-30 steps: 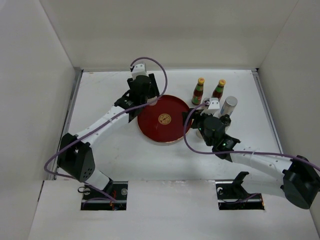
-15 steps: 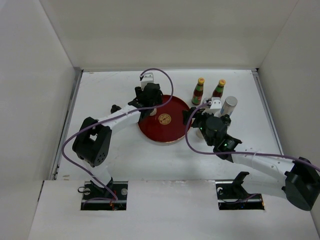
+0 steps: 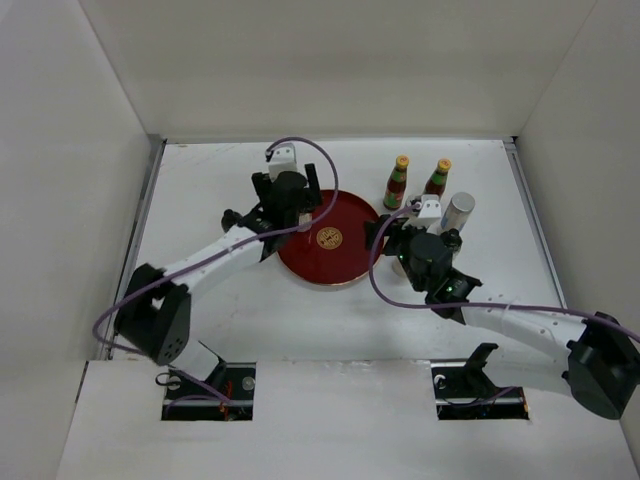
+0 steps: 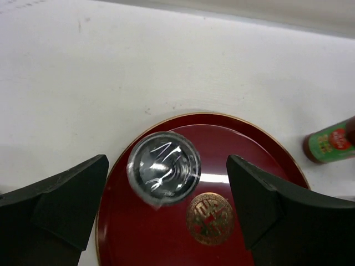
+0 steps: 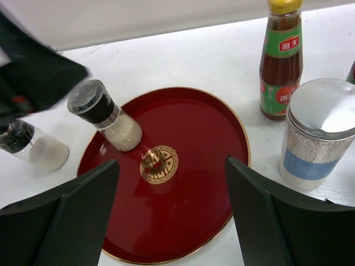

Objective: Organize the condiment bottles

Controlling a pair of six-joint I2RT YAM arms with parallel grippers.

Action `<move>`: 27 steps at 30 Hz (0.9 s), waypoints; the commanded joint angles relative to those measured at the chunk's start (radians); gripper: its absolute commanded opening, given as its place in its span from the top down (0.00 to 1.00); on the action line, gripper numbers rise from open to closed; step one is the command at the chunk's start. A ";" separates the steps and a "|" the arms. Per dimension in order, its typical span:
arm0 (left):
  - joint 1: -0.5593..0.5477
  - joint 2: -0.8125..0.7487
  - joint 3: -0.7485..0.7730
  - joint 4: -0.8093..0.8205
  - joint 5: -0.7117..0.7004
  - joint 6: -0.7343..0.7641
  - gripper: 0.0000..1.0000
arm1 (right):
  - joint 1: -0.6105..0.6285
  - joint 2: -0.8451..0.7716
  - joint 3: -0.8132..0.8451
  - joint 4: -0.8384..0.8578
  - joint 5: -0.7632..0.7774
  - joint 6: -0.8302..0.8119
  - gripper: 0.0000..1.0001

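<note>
Next, my left gripper goes to the short jar on the table beside the round red tray to close on the short jar's dark lid [image 3: 230, 216].
A dark-lidded spice jar [image 4: 163, 168] stands on the left part of the round red tray [image 4: 166, 238]. My left gripper [image 4: 166, 162] is open above it, one finger on each side, not touching it; in the top view it [image 3: 292, 208] hangs over the tray's left rim. The same jar [image 5: 105, 116] shows in the right wrist view. My right gripper [image 5: 172, 163] is open and empty at the tray's right edge [image 3: 385, 240]. Two yellow-capped sauce bottles [image 3: 397, 182] [image 3: 437, 178] and a silver-topped cylinder [image 3: 458, 212] stand right of the tray.
Another short jar [image 5: 33, 147] stands on the table just left of the tray [image 5: 183, 210]. The silver-topped cylinder [image 5: 319, 133] and a sauce bottle [image 5: 281, 61] are close to my right gripper's right finger. White walls enclose the table.
The left gripper came down over the tray's left rim and opened wider, and the left arm's elbow swung. The right arm has hardly moved.
</note>
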 commanded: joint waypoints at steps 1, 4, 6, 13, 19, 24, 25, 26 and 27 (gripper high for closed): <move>-0.009 -0.226 -0.093 0.028 -0.097 -0.023 0.12 | 0.006 0.007 0.011 0.056 -0.009 -0.006 0.17; -0.011 -0.381 -0.204 -0.052 -0.180 -0.069 0.15 | 0.006 0.004 0.011 0.056 -0.009 -0.006 0.16; 0.003 -0.484 -0.271 -0.133 -0.218 -0.100 0.16 | 0.006 0.004 0.014 0.056 -0.010 -0.009 0.16; 0.139 -0.569 -0.387 -0.244 -0.206 -0.173 0.19 | 0.006 0.022 0.018 0.056 -0.012 -0.009 0.15; 0.206 -0.408 -0.325 -0.184 -0.187 -0.193 0.23 | 0.009 0.031 0.021 0.056 -0.012 -0.014 0.15; 0.241 -0.301 -0.313 -0.135 -0.189 -0.198 0.25 | 0.009 0.034 0.023 0.056 -0.015 -0.014 0.14; 0.250 -0.284 -0.310 -0.125 -0.186 -0.196 0.26 | 0.009 0.034 0.023 0.056 -0.015 -0.014 0.14; 0.255 -0.276 -0.307 -0.118 -0.180 -0.196 0.26 | 0.009 0.034 0.023 0.056 -0.016 -0.014 0.14; 0.261 -0.271 -0.304 -0.109 -0.177 -0.195 0.26 | 0.009 0.034 0.023 0.056 -0.016 -0.014 0.14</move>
